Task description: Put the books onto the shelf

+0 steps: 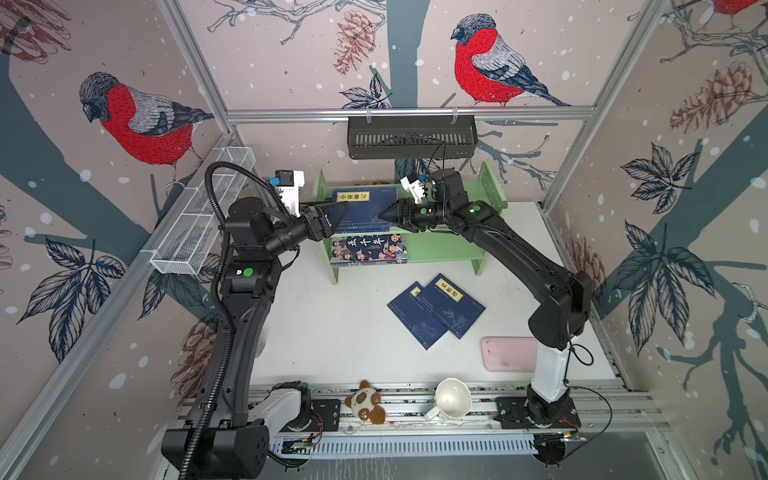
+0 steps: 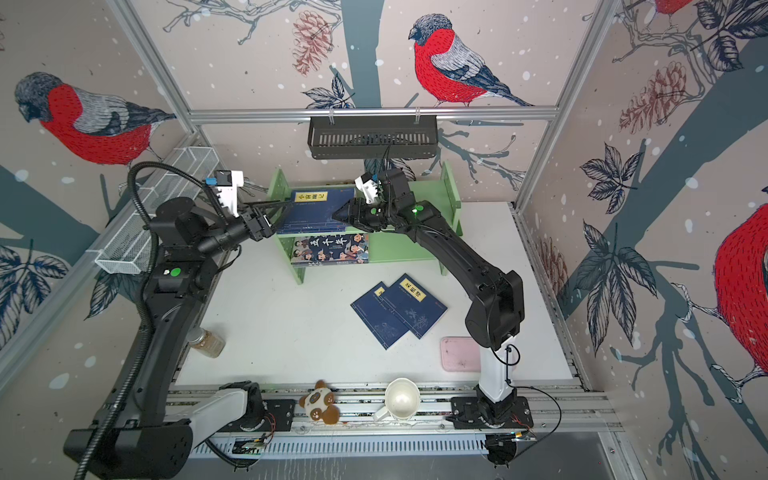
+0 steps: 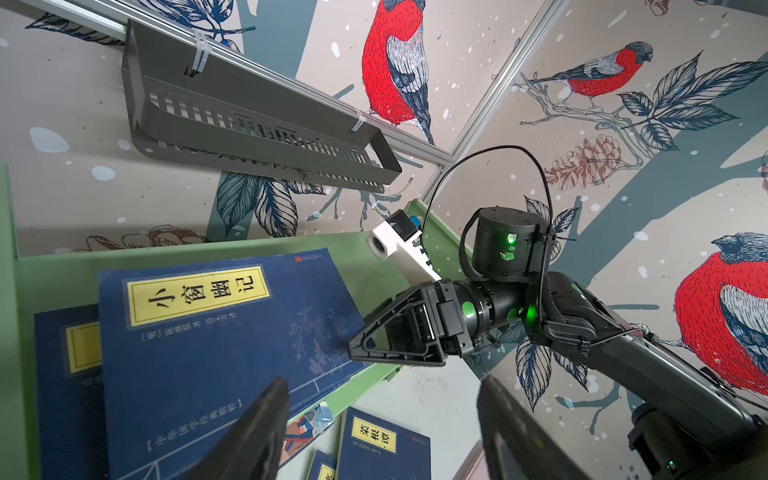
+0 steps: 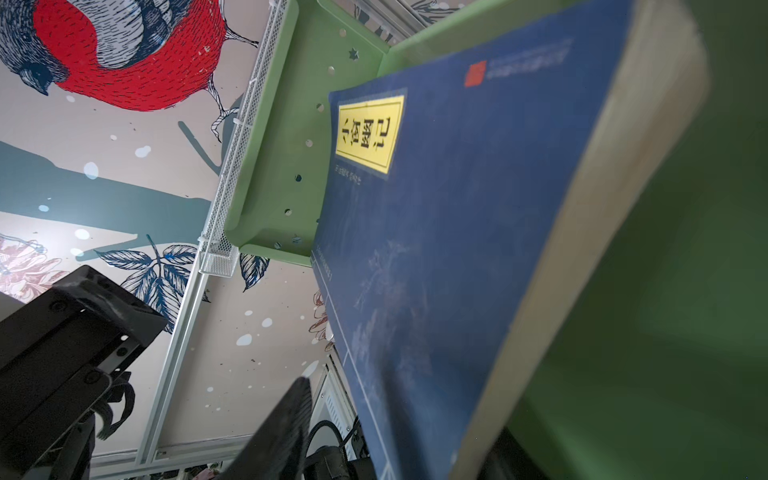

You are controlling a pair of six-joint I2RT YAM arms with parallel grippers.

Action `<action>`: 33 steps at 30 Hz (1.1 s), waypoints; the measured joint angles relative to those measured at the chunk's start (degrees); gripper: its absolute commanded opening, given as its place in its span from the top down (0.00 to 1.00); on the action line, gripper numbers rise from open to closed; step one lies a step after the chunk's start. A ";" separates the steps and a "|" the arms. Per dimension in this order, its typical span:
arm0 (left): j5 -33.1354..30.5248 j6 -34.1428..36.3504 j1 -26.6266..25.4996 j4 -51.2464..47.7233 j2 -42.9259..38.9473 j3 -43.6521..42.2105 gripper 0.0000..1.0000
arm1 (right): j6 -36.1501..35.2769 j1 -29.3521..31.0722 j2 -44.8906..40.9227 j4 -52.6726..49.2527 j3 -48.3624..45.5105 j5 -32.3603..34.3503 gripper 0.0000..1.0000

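Observation:
Next, my right gripper grabs the top navy book by its page edge (image 4: pixel 582 216) and slides it toward the end of the shelf, because that book juts off the second navy book.
The light green shelf (image 1: pixel 492 195) stands at the back middle. On its upper tier lies a navy book with a yellow label (image 1: pixel 368 205), resting on a second navy book (image 3: pixel 66 374). The cartoon book (image 1: pixel 369 248) lies on the lower tier. Two more navy books (image 1: pixel 436 309) overlap on the table. My right gripper (image 1: pixel 384 215) sits at the top book's right edge. In the right wrist view the book (image 4: pixel 436 249) passes between the jaws, and the visible finger (image 4: pixel 286 424) stands off its cover. My left gripper (image 1: pixel 338 214) is open at the book's left edge, holding nothing.
A black slotted basket (image 1: pixel 411 137) hangs on the back wall above the shelf. A white wire mesh basket (image 1: pixel 203 216) runs along the left wall. A pink tray (image 1: pixel 509 353), a white mug (image 1: pixel 452 397), a plush panda (image 1: pixel 365 403) and a bottle (image 2: pixel 205 340) lie near the front.

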 measured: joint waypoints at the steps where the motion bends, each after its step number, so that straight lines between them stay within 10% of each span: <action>1: 0.00 0.09 0.00 -0.07 0.00 0.02 0.28 | -0.31 0.04 -0.20 -0.83 0.07 1.07 0.42; 33: -0.02 1.20 0.00 -2.95 -0.22 0.00 0.28 | -7.65 0.33 1.31 -8.94 5.03 10.14 0.87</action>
